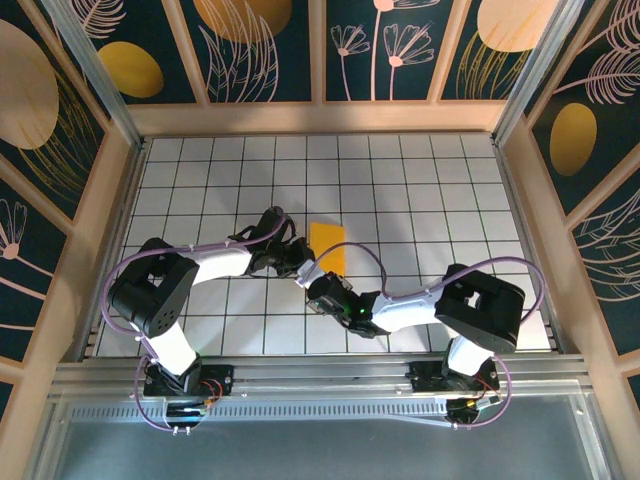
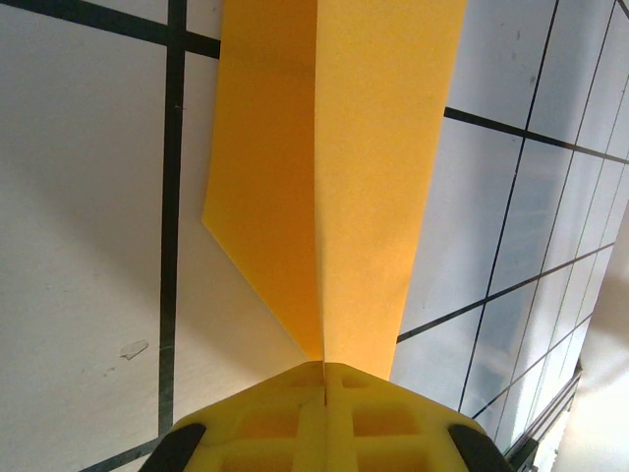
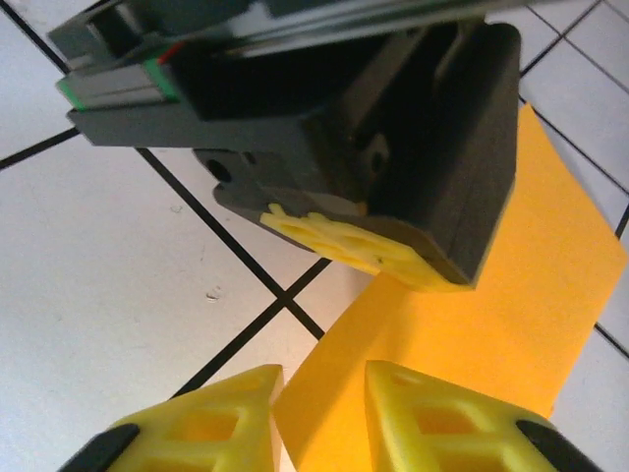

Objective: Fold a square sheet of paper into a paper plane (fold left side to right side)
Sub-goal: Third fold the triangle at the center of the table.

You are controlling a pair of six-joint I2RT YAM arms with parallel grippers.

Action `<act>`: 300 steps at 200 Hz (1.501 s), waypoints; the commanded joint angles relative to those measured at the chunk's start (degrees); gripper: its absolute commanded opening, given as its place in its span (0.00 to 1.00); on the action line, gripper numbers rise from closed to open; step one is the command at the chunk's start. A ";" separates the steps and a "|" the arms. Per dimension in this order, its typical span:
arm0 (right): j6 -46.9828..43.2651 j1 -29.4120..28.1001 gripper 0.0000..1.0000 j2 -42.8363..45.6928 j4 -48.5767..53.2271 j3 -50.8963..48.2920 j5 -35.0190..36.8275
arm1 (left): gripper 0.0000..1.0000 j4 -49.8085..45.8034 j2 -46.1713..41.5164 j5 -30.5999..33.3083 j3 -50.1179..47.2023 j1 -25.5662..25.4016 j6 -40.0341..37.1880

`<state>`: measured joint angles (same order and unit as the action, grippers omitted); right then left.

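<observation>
Both of the robot's grippers crowd the paper's near end, so the right gripper will stay by that end while the left gripper moves farther up and rests its closed fingers on top of the paper (image 1: 311,238).
The orange-yellow sheet of paper (image 1: 328,245) lies mid-table, folded into a narrow paper plane shape with a centre crease and a pointed near end. In the left wrist view the paper (image 2: 373,177) runs away from my left gripper (image 2: 324,366), which is shut on that pointed end. Seen from above, the left gripper (image 1: 300,265) sits at the paper's near-left corner. My right gripper (image 3: 322,383) has its jaws apart, and a near edge of the paper (image 3: 531,295) stands in the gap. The left gripper's yellow fingers (image 3: 364,246) hang just beyond it. From above, the right gripper (image 1: 320,288) is just below the left.
White gridded table (image 1: 450,200) with black lines, enclosed by wooden frame walls with dark floral panels (image 1: 270,50). Both arms cross the near middle of the table. A metal rail (image 1: 320,375) runs along the near edge.
</observation>
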<state>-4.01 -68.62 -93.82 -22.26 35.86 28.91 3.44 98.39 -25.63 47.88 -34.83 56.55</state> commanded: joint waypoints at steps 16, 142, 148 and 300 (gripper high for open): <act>2.59 0.02 0.00 0.19 2.81 0.71 -0.35 | 0.08 -2.08 -1.57 0.14 0.66 -0.31 2.64; 17.78 12.67 0.00 8.68 -0.20 -5.48 -34.64 | 0.24 -12.33 -4.58 0.29 7.29 5.56 -11.30; 18.35 13.25 0.00 8.60 -0.77 -5.74 -36.00 | 0.23 -12.19 -3.72 -0.14 7.52 5.56 -11.97; 24.26 21.35 0.00 6.06 -1.29 -6.41 -47.80 | 0.08 -20.94 17.34 3.65 20.28 -0.10 -19.22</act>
<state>18.63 -48.60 -86.78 -23.79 30.04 -17.21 -13.26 114.17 -24.95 68.18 -34.15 38.26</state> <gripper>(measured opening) 0.047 0.083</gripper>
